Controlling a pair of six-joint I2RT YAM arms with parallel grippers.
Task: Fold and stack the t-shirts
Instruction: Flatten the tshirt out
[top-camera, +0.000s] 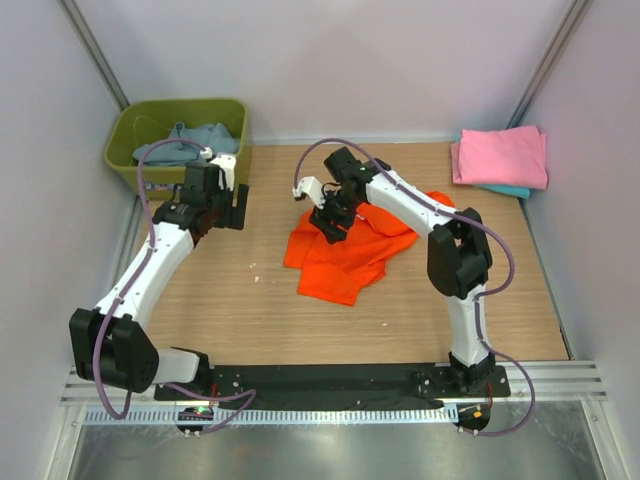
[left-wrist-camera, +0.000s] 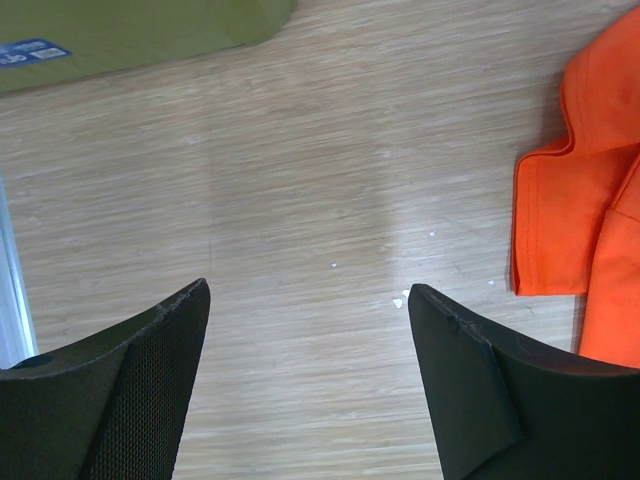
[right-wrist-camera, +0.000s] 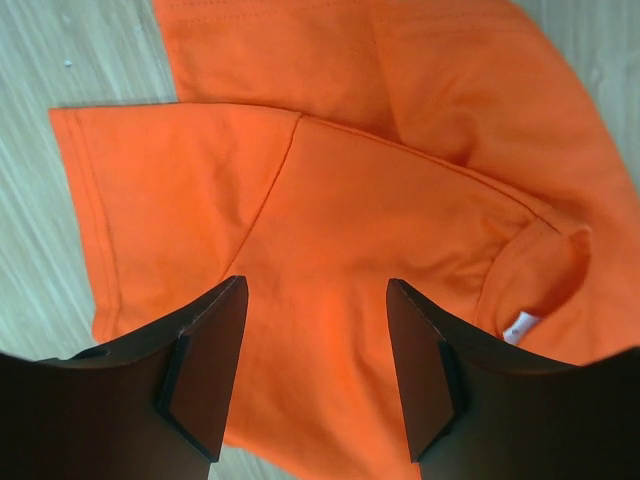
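Note:
Next, I need to move my left gripper to the orange t-shirt's stitched corner (top-camera: 286, 265) (left-wrist-camera: 521, 290) that sticks out closest to it and close it there.
A bright orange t-shirt (top-camera: 345, 252) lies crumpled in the middle of the table; it fills the right wrist view (right-wrist-camera: 380, 180) and its edge shows at the right of the left wrist view (left-wrist-camera: 585, 200). My right gripper (top-camera: 330, 218) hovers over the shirt's upper left part, open, with cloth showing between its fingers (right-wrist-camera: 320, 290). My left gripper (top-camera: 228, 205) is open and empty over bare wood (left-wrist-camera: 310, 290), left of the shirt. A folded pink t-shirt (top-camera: 502, 156) lies on a teal one (top-camera: 508, 190) at the back right. A blue-grey shirt (top-camera: 190, 142) lies in the tub.
An olive-green plastic tub (top-camera: 140, 120) stands at the back left corner, its wall also in the left wrist view (left-wrist-camera: 150, 30). Grey walls close in the table on three sides. Small white specks (left-wrist-camera: 398, 300) lie on the wood.

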